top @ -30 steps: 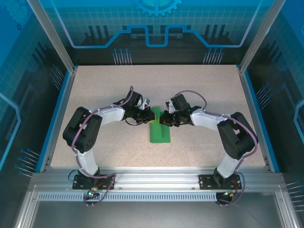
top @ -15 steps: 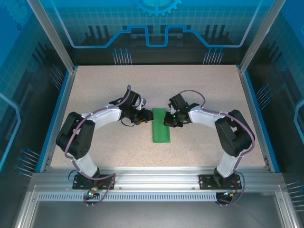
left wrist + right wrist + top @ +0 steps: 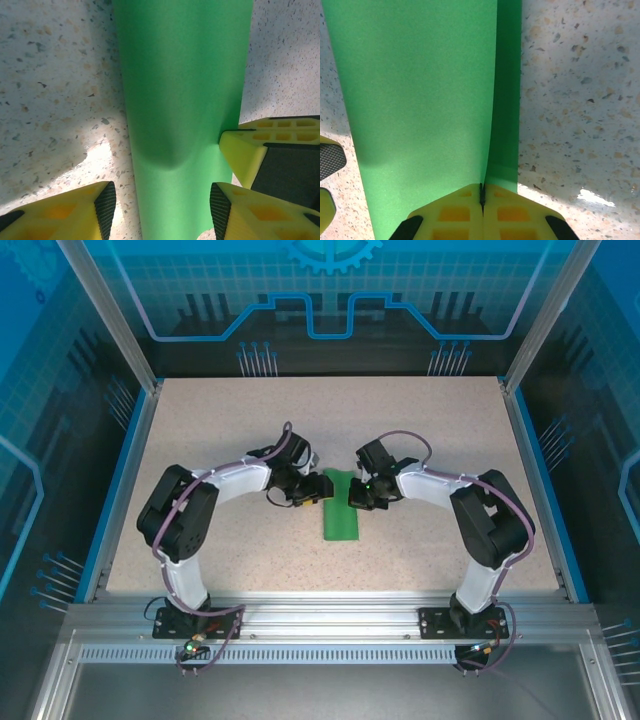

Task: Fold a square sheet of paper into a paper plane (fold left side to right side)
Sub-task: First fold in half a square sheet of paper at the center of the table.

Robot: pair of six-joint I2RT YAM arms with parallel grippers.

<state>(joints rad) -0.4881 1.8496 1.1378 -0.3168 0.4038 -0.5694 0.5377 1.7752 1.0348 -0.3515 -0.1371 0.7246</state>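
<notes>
I should open my right gripper, as it holds the upper layer short of the lower layer's edge, then back clear and retake the strip with both edges flush [image 3: 506,172].
The square sheet of paper [image 3: 341,510] is bright green and lies folded into a narrow strip at mid-table. My left gripper [image 3: 320,489] is open at its far left edge. In the left wrist view the strip [image 3: 185,100] runs between the spread yellow fingers, with the left gripper [image 3: 162,200] straddling it without touching. My right gripper [image 3: 356,495] is shut at the strip's right edge. In the right wrist view the upper layer's edge [image 3: 492,125] runs into the seam of the closed right gripper [image 3: 481,192], above a darker lower layer [image 3: 507,100].
The speckled beige table [image 3: 220,420] is bounded by blue side rails [image 3: 120,480] and an aluminium frame along the near edge [image 3: 330,615]. Both arms reach inward from their bases, nearly meeting over the strip.
My left gripper has opened, drew back left off the paper, then came back over its left edge. The strip now lies flatter. The right gripper stayed shut at the right edge.
</notes>
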